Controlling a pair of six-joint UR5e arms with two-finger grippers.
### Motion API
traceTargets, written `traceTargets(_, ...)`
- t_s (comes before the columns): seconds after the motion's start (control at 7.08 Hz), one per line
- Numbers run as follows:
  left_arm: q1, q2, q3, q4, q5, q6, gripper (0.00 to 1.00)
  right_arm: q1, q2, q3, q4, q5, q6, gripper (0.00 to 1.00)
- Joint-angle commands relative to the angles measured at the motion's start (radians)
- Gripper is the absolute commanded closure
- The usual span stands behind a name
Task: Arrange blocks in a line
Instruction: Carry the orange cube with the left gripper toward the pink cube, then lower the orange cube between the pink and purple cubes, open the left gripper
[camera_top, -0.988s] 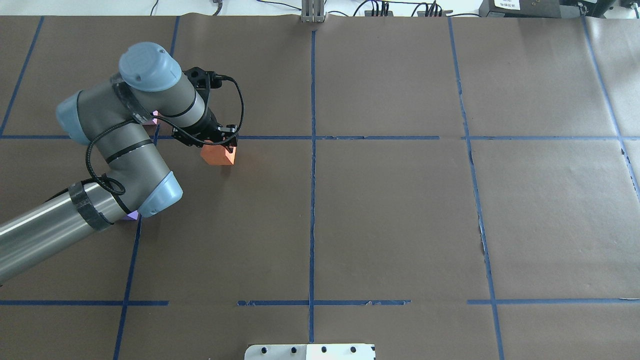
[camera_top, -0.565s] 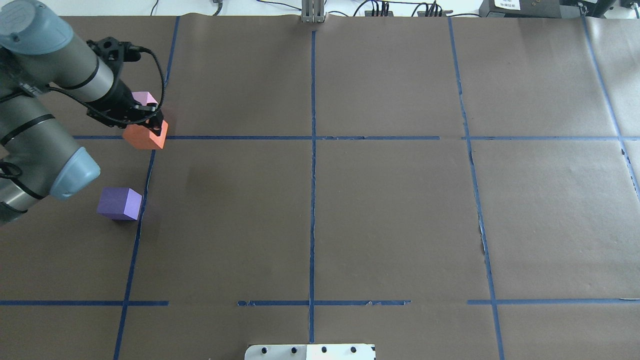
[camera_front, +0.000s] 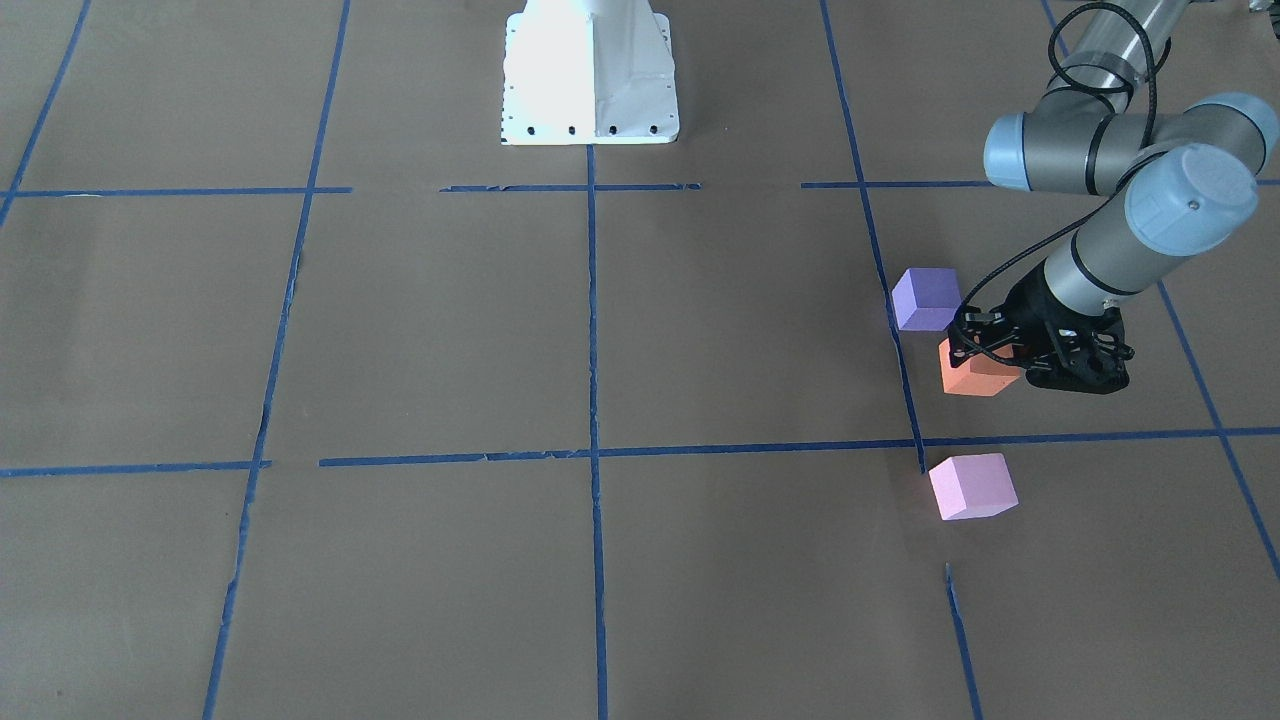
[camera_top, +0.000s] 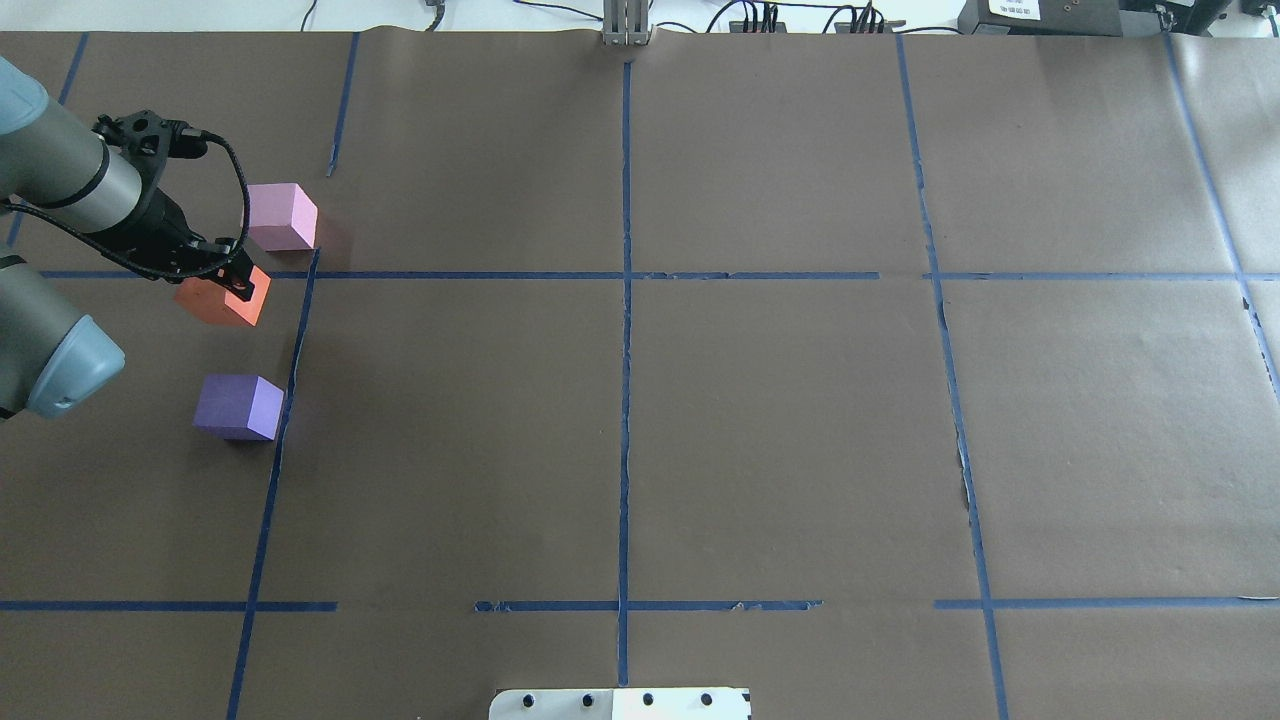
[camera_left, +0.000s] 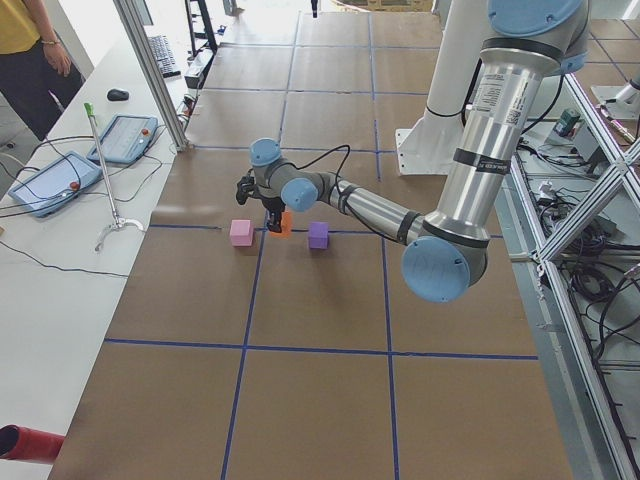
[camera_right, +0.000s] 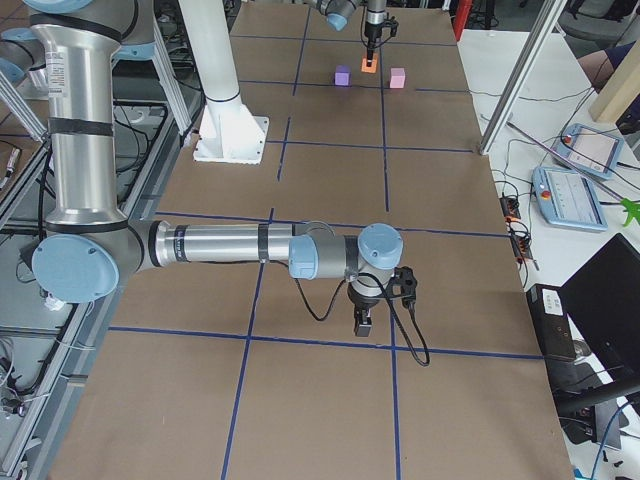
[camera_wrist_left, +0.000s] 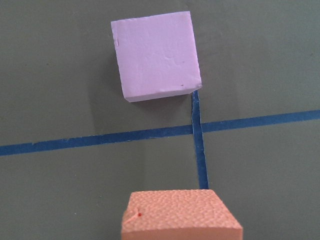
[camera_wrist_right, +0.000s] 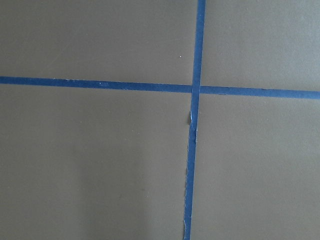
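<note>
The orange block will go down from my left gripper onto the brown paper (camera_front: 949, 395) (camera_wrist_left: 169, 174) between the purple block and the pink block. The orange block is held low over the paper now.
My left gripper (camera_top: 228, 282) is shut on the orange block (camera_top: 220, 302) and holds it low over the brown paper, between the pink block (camera_top: 282, 216) farther from me and the purple block (camera_top: 240, 406) nearer to me. The front-facing view shows the same: purple block (camera_front: 925, 298), orange block (camera_front: 975, 374) in the gripper (camera_front: 985, 350), pink block (camera_front: 972, 486). The left wrist view shows the orange block (camera_wrist_left: 181, 216) at the bottom and the pink block (camera_wrist_left: 156, 55) ahead. My right gripper (camera_right: 362, 322) shows only in the exterior right view, so I cannot tell whether it is open or shut.
Blue tape lines (camera_top: 625, 300) divide the brown paper into squares. The white robot base plate (camera_front: 590, 70) stands at my edge of the table. A person (camera_left: 30, 50) and tablets (camera_left: 50, 182) are beyond the table's far side.
My left arm has swung left with the orange block, across the vertical tape line, to between the pink and purple blocks. Those two blocks, first hidden by the arm, now show.
</note>
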Motion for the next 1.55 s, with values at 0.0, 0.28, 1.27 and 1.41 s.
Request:
traceTargets(0.0, 0.003, -0.048, 0.108, -0.058, -0.001, 0.001, 0.81, 0.0, 0.0, 0.0, -0.001, 0.0, 0.0, 0.0)
traceTargets(0.28, 0.006, -0.061, 0.14, -0.064, -0.004, 0.0, 0.81, 0.0, 0.0, 0.0, 0.001, 0.0, 0.0, 0.0)
traceTargets(1.27, 0.017, -0.064, 0.169, -0.095, -0.025, -0.077, 0.82, 0.0, 0.0, 0.0, -0.001, 0.0, 0.0, 0.0)
traceTargets(1.41, 0.02, -0.064, 0.172, -0.104, -0.027, -0.077, 0.82, 0.0, 0.0, 0.0, 0.001, 0.0, 0.0, 0.0)
